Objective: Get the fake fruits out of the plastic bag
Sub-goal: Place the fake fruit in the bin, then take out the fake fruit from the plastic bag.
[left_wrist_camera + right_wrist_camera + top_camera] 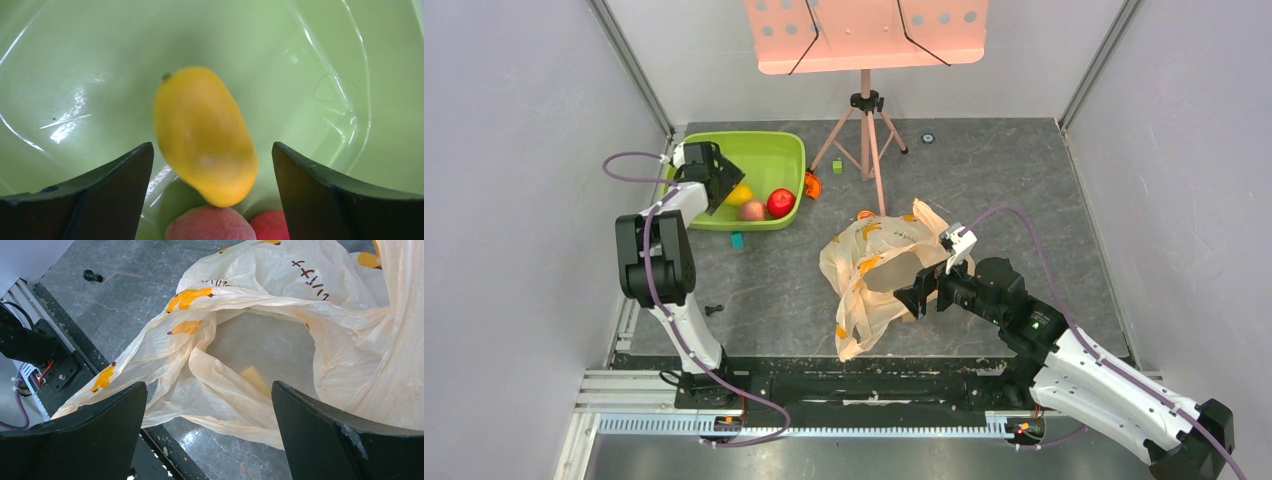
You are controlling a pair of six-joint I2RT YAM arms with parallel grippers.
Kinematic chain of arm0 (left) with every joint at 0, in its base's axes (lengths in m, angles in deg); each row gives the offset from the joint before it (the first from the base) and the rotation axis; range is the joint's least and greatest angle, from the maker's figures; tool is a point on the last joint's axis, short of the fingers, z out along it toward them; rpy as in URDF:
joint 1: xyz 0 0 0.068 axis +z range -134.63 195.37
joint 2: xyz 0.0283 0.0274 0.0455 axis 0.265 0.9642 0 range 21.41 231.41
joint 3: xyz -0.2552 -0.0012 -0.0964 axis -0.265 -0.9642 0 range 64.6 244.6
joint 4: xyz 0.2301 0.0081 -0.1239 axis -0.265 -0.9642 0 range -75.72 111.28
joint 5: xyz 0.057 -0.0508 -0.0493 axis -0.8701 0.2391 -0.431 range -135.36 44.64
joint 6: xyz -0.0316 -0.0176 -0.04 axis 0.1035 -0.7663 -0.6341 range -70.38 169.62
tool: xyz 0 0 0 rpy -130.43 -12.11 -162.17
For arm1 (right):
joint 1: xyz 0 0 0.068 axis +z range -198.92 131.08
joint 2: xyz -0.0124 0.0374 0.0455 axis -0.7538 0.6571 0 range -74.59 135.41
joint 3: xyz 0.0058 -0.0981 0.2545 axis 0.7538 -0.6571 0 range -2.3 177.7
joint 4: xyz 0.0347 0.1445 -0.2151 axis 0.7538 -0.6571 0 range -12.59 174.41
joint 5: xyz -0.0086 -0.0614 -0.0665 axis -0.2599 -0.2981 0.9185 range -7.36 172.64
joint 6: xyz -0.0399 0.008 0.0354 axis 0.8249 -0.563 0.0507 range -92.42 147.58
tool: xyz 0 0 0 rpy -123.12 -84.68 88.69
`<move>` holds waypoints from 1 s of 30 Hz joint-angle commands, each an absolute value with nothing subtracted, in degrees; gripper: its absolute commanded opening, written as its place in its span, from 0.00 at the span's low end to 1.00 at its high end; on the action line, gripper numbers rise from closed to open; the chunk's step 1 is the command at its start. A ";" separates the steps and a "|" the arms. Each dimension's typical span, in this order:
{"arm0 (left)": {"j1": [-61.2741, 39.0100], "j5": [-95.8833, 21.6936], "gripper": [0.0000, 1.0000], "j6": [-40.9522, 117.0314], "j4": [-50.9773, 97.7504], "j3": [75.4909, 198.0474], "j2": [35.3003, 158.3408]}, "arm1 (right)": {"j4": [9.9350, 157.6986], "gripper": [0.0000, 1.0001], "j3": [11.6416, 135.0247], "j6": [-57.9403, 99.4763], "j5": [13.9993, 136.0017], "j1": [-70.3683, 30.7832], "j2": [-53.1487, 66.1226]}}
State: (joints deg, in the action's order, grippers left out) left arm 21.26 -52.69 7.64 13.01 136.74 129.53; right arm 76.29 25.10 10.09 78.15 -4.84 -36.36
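Observation:
I need to next move my left gripper to the plastic bag (871,262) (230,297), on the side that faces the lime green tub, and close it there.
The yellow fruit (205,135) is blurred and free between my open left fingers, just over the peach (210,227) and the red apple (270,226) in the lime green tub (100,60). In the top view the yellow fruit (740,194), peach (753,210) and apple (780,203) are in the tub (774,150), with my left gripper (722,180) above its left side. The plastic bag (874,260) lies crumpled mid-table. My right gripper (919,295) is open at the bag's mouth (260,315), holding nothing. The grape bunch is not visible.
A pink music stand on a tripod (865,130) stands at the back. An orange object (812,185) lies beside the tub, a small green cube (837,166) near the tripod and a teal cube (737,240) in front of the tub. Grey walls close both sides.

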 commanded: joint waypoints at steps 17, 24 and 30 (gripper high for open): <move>17.61 -40.64 0.97 6.27 8.29 132.54 100.78 | 80.69 0.94 27.45 17.00 69.19 -2.62 -30.90; -3.14 -47.26 0.89 10.79 9.49 127.91 95.87 | 82.53 0.74 28.05 12.03 81.82 -2.42 -22.03; -9.10 -46.30 0.89 8.87 14.25 121.39 99.07 | 89.69 0.61 27.87 7.16 88.75 -2.40 -14.73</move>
State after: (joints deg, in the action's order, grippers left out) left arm -8.60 -45.26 8.19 10.08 124.83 97.18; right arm 82.02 25.49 11.27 82.02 -2.53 -18.10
